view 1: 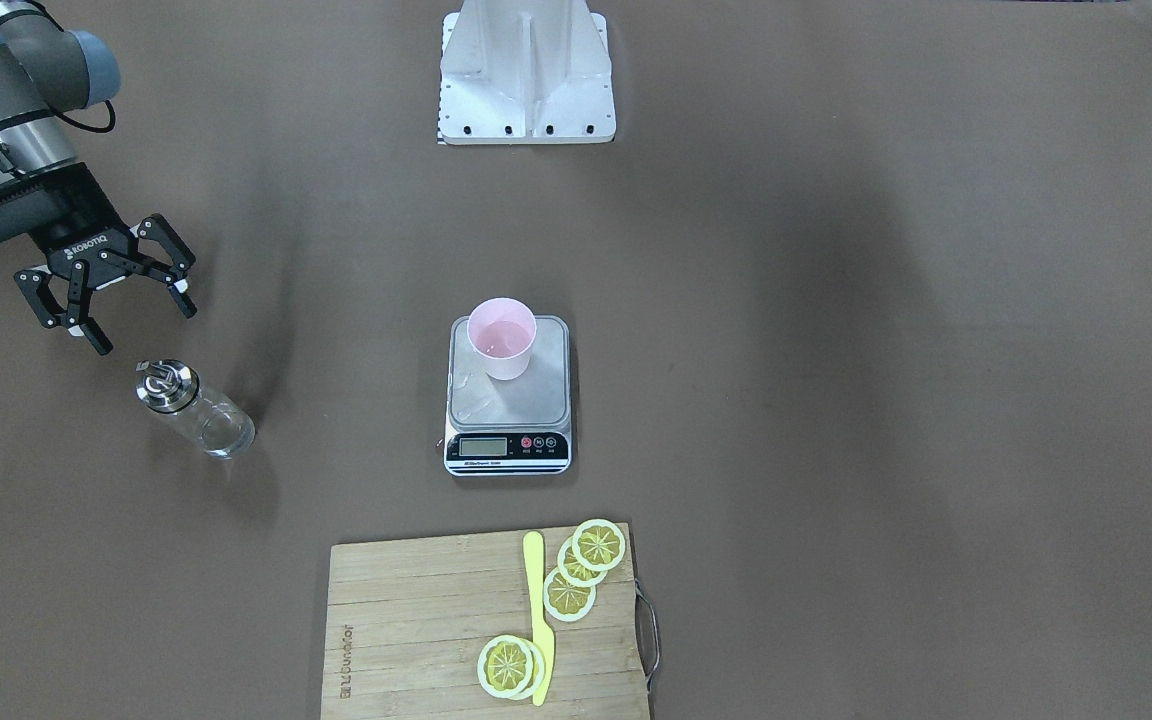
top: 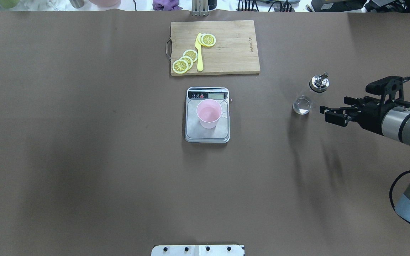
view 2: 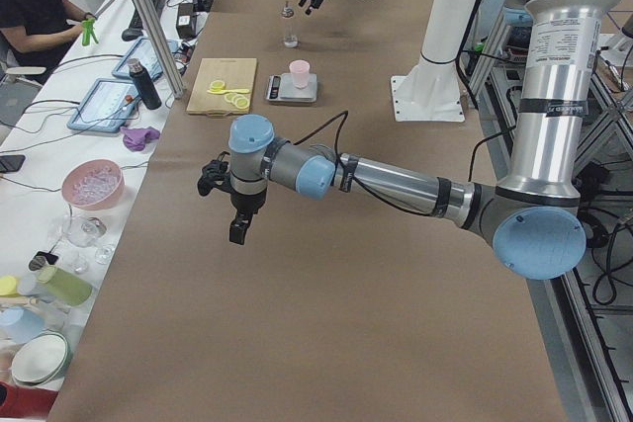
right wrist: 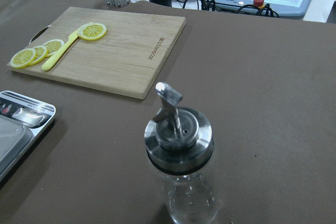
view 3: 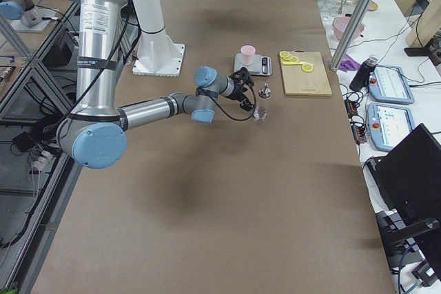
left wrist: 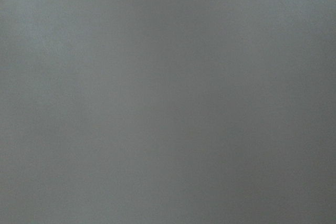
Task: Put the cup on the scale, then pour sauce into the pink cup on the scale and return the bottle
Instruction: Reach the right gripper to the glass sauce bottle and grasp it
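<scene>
Next, my right gripper grips the clear glass bottle on the upper body [view 1: 190,415] [right wrist: 187,181], just below the bottle's metal spout cap.
The pale pink cup [view 1: 502,338] stands upright on the silver scale [view 1: 476,405] at the table's middle; it also shows in the overhead view [top: 209,113]. The clear glass bottle [view 1: 194,408] with its metal spout cap stands upright on the table, apart from the scale. My right gripper [view 1: 144,325] is open and empty, just short of the bottle [top: 308,97] and not touching it. The right wrist view shows the bottle [right wrist: 181,166] close below. My left gripper [view 2: 223,210] hovers over bare table far from the scale; I cannot tell if it is open or shut.
A wooden cutting board [view 1: 416,620] with lemon slices [view 1: 586,565] and a yellow knife [view 1: 538,620] lies beyond the scale on the operators' side. The white robot base [view 1: 526,70] stands at the table's near edge. The left wrist view shows only brown table.
</scene>
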